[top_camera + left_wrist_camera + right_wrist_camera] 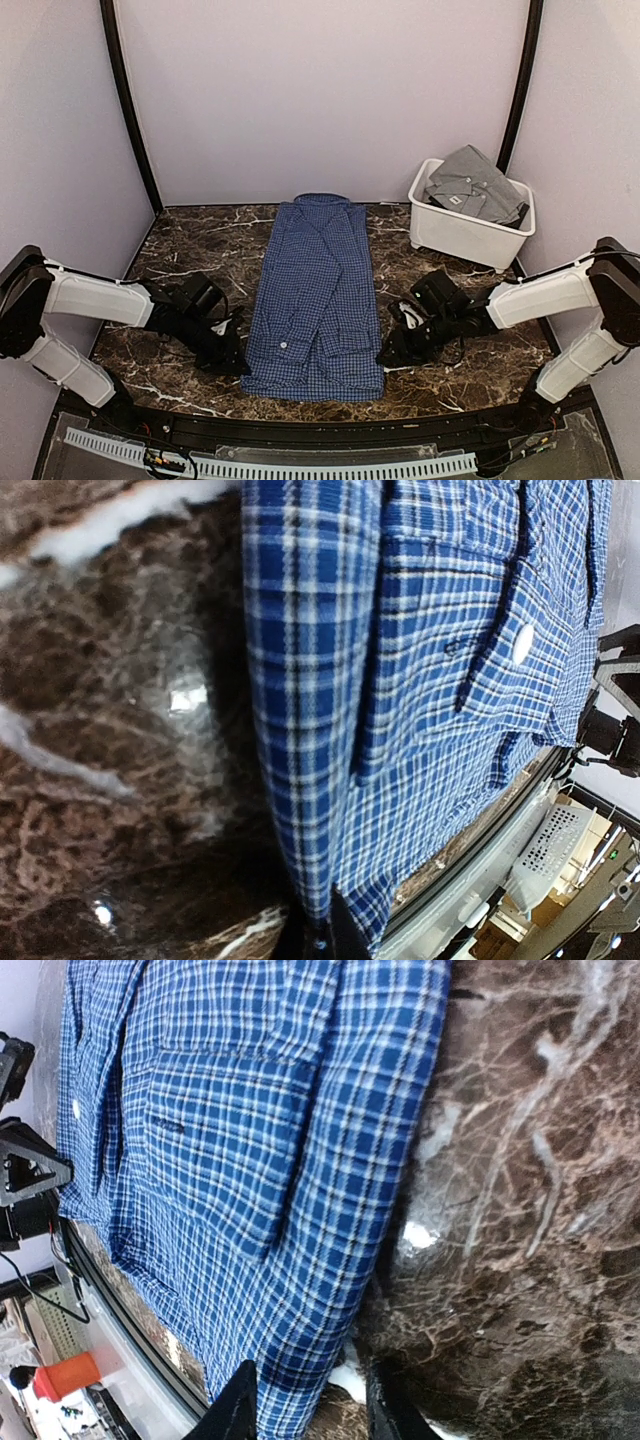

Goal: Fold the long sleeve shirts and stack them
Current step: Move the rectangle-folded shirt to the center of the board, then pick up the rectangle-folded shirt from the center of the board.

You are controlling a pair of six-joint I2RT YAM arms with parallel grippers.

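Note:
I have the shirt's side edge near the hem in my left gripper, so next I open it and take the edge (253, 347) beside the cuff before I fold toward the collar.
The navy-blue checked shirt (318, 300) lies lengthwise in the middle of the table, sleeves folded in, collar at the far end. My left gripper (232, 355) is at its near left corner, and in the left wrist view the gripper (318, 935) is shut on the shirt's (400, 680) edge. At the near right corner my right gripper (392, 352) is open. In the right wrist view the gripper (310, 1415) has the shirt's (250, 1140) edge lying between its spread fingers. The grey shirt (475, 185) sits folded in the white bin.
The white plastic bin (465, 235) stands at the back right of the dark marble table (190, 260). A black rail (300, 425) runs along the table's near edge, just in front of the shirt's hem. Flat grey walls enclose the back and sides.

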